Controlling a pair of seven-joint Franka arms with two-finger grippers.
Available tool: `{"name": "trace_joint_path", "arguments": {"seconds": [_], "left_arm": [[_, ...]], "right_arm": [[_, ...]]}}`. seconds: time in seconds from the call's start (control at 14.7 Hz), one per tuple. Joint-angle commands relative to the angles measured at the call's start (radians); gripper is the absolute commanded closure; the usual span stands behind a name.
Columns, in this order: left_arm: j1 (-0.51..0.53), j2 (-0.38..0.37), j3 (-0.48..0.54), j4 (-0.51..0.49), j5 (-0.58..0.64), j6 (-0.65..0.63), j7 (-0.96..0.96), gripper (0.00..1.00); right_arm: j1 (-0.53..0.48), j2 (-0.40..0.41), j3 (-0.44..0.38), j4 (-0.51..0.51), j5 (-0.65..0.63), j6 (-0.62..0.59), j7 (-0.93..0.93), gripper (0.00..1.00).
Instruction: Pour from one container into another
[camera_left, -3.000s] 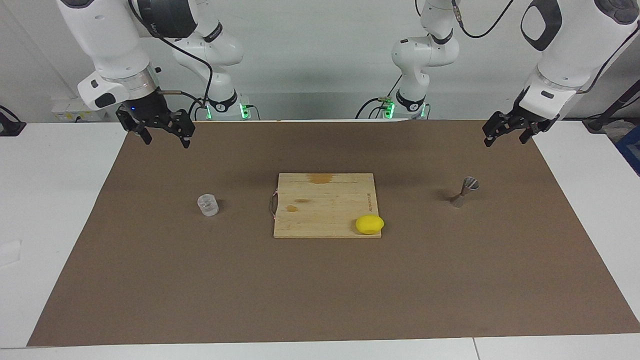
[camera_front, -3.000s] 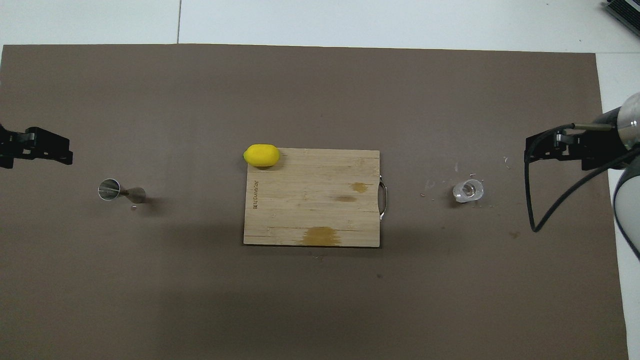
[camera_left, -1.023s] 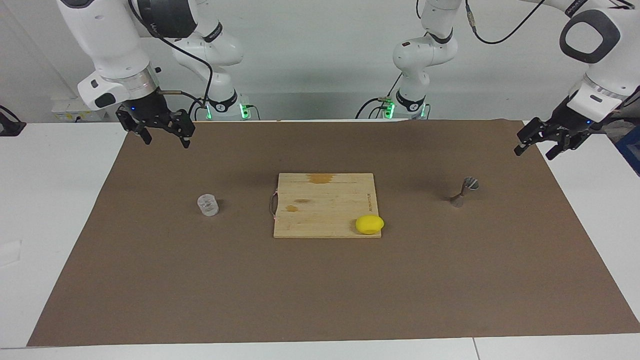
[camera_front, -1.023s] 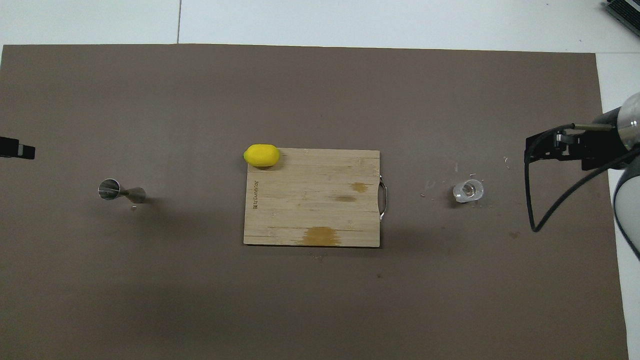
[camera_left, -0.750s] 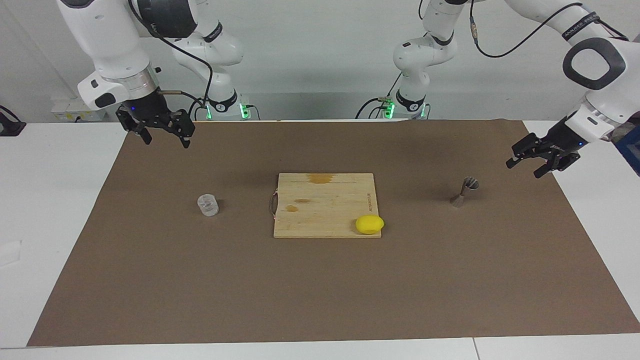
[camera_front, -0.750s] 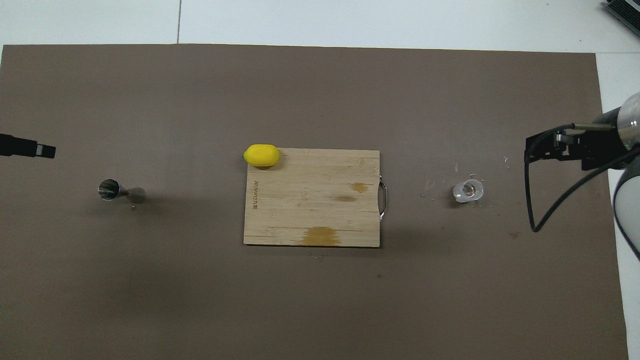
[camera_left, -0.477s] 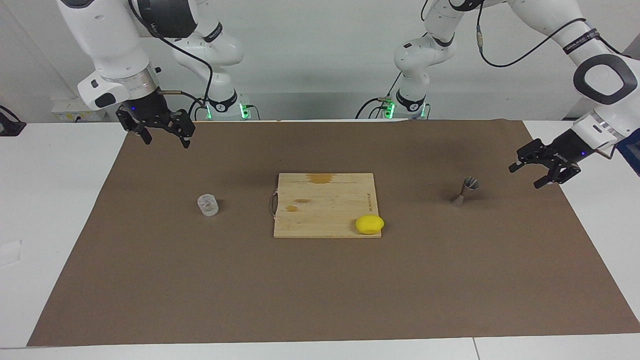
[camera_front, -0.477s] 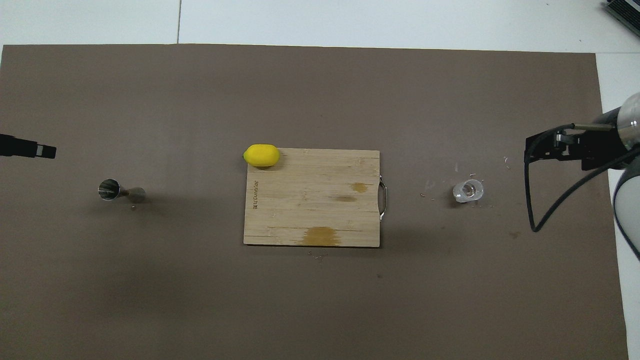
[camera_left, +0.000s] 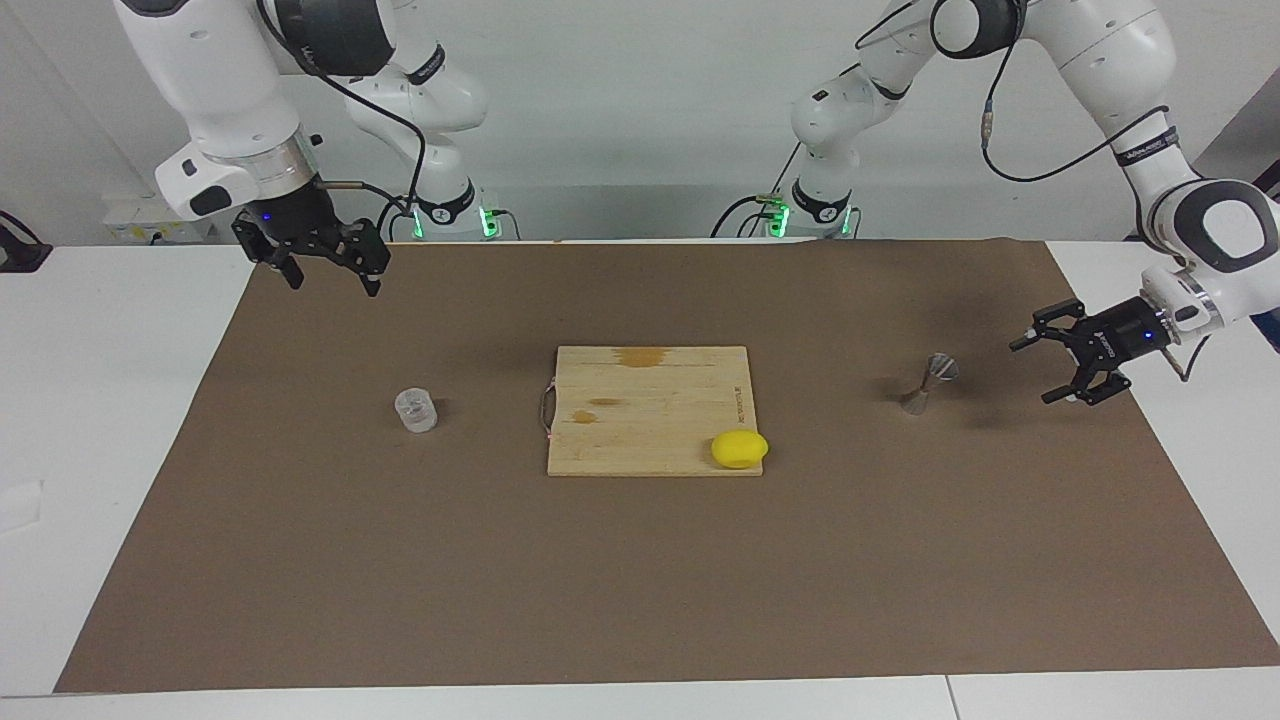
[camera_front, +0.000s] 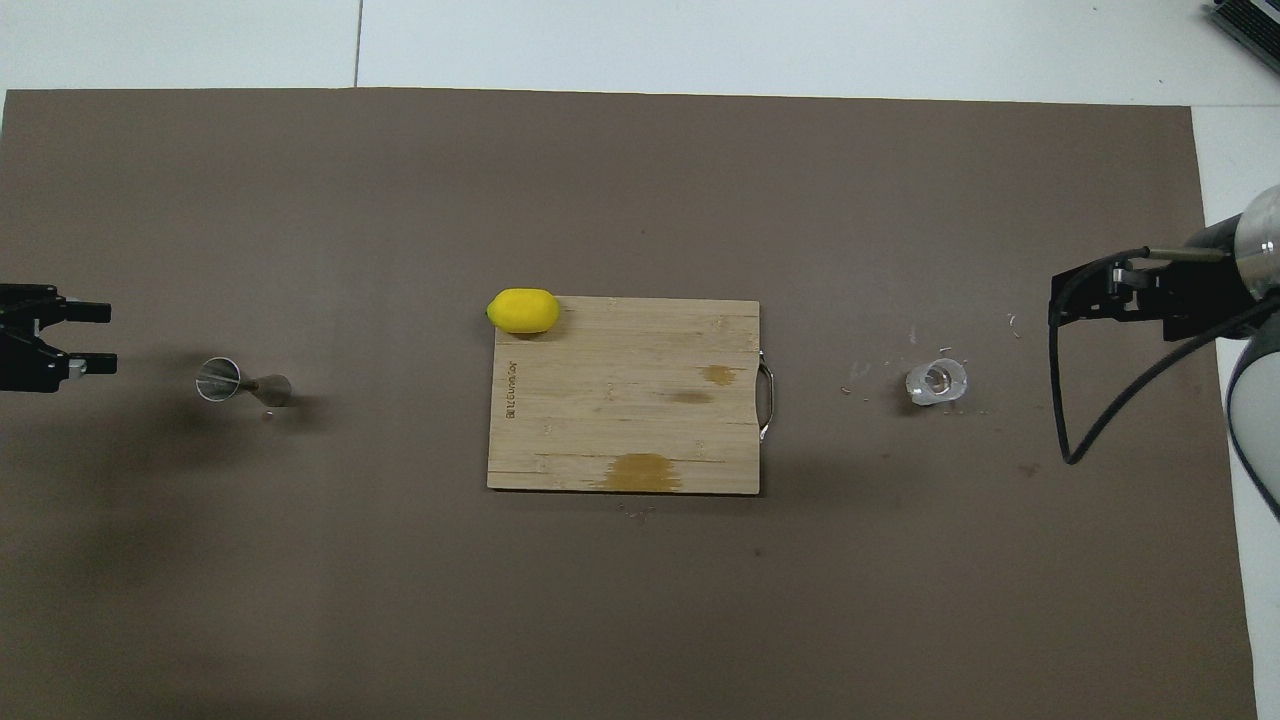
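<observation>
The robot's left gripper will next go to the silver hourglass jigger and close around the sides of its upper cup (camera_front: 226, 380), above the narrow middle.
The clear glass tumbler (camera_left: 416, 410) (camera_front: 937, 382) stands on the brown mat toward the right arm's end of the table. The silver hourglass jigger (camera_left: 928, 383) (camera_front: 240, 382) stands upright toward the left arm's end. My left gripper (camera_left: 1032, 372) (camera_front: 110, 338) hangs low over the mat's edge beside the jigger. It is turned sideways, its open fingers point at the jigger, and a gap separates them from it. My right gripper (camera_left: 335, 285) (camera_front: 1062, 298) waits open and empty, raised over the mat's corner by the right arm's base.
A wooden cutting board (camera_left: 650, 400) (camera_front: 620, 420) with a metal handle lies in the middle of the mat. A yellow lemon (camera_left: 739, 448) (camera_front: 524, 310) rests on the board's corner farthest from the robots, toward the left arm's end.
My left gripper has swung out, come down and turned sideways, ending level with the jigger and facing it. The right arm, glass and jigger have not moved.
</observation>
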Motion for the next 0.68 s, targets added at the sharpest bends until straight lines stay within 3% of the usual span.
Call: {"name": "trace_joint_path", "arguments": {"seconds": [0.0,0.14,0.34,0.61], "left_arm": [[0.028,-0.011,-0.011,-0.085,-0.12,-0.06,0.25,0.0],[0.028,0.033,-0.011,-0.122,-0.206,-0.132,0.397,0.0],[0.062,0.074,-0.012,-0.135,-0.236,-0.169,0.575,0.0],[0.073,0.153,-0.009,-0.125,-0.345,-0.24,0.686,0.0]], "right_arm": [[-0.009,-0.002,0.006,0.0,0.005,-0.01,-0.03,0.0],[-0.009,-0.002,0.006,0.0,0.005,-0.012,-0.03,0.0],[-0.011,-0.002,0.006,0.0,0.005,-0.012,-0.03,0.0],[-0.011,-0.002,0.006,0.0,0.006,-0.012,-0.03,0.0]]}}
